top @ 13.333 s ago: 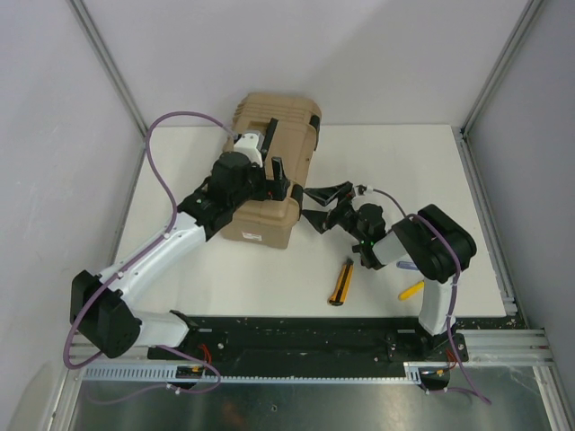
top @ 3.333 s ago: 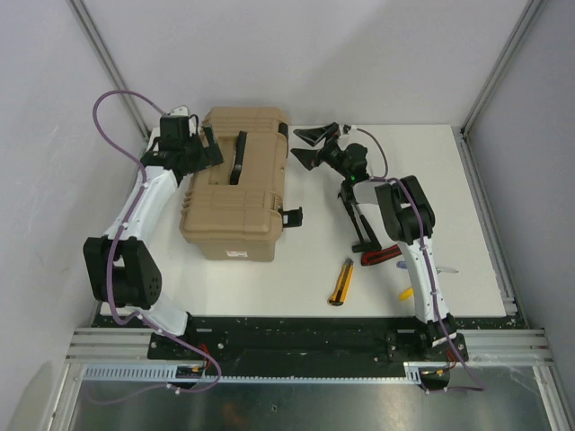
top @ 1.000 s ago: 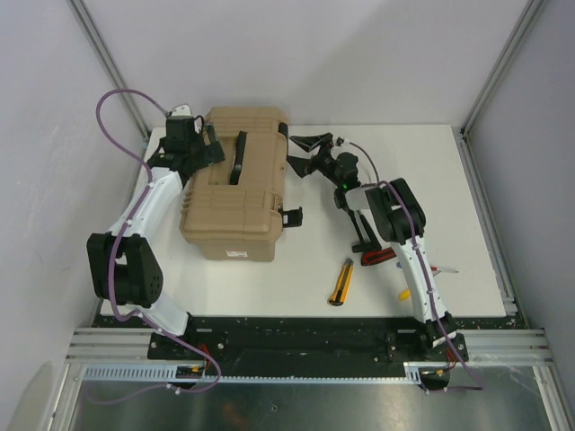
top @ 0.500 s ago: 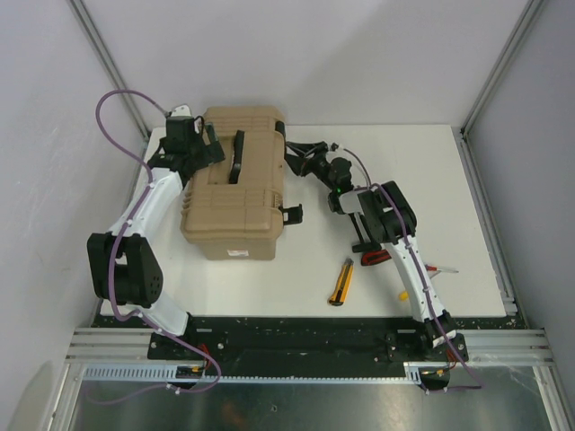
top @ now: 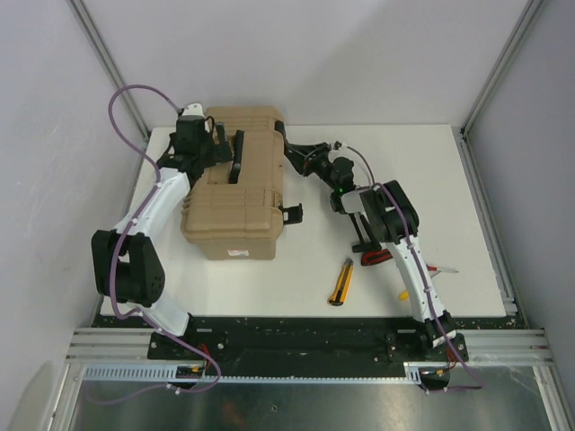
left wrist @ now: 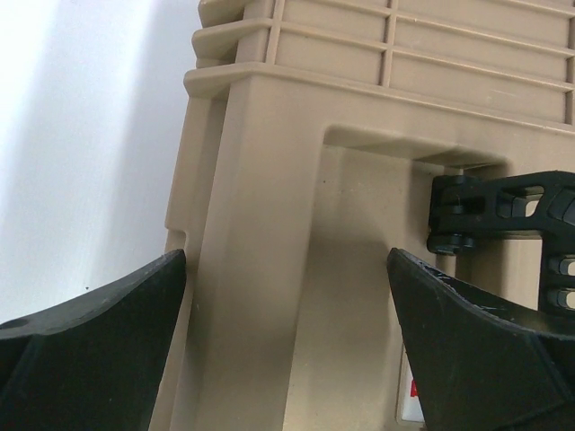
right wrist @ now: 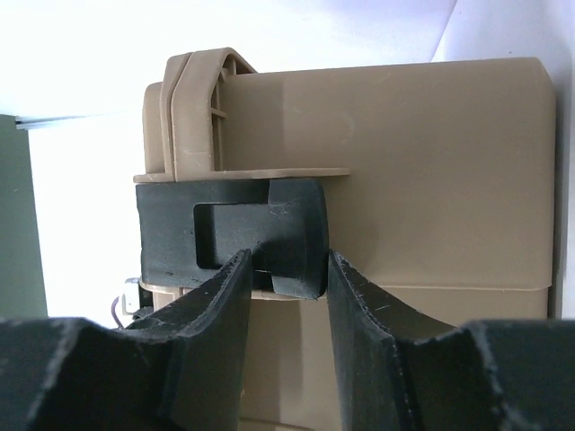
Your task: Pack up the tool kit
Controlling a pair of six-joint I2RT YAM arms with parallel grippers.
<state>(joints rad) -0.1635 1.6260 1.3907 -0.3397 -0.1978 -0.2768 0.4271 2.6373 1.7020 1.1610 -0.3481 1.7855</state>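
The black handle on top of the tool kit lifts the lid, so next my left gripper closes on the middle of the black handle (top: 237, 157).
The tool kit (top: 235, 184) is a big tan ribbed box, lid down, at the table's left. Its black handle (top: 238, 157) lies along the top. My right gripper (top: 289, 149) reaches the far right end of the box. In the right wrist view its jaws (right wrist: 286, 262) have narrowed round the tab of a black latch (right wrist: 229, 235), both tips against it. My left gripper (top: 218, 149) hovers at the far left top edge of the box. The left wrist view shows the left gripper (left wrist: 286, 260) wide open over the tan wall (left wrist: 269, 224), holding nothing.
A second black latch (top: 292, 214) sticks out of the box's right side. Loose tools lie near the right arm: a yellow-black utility knife (top: 340, 281), a red knife (top: 378, 257), a black tool (top: 363, 235) and a yellow piece (top: 410, 292). Grey walls stand close on both sides.
My right gripper moved left onto the box's far right latch and its jaws closed in from wide open. My left gripper shifted left, over the box's top edge.
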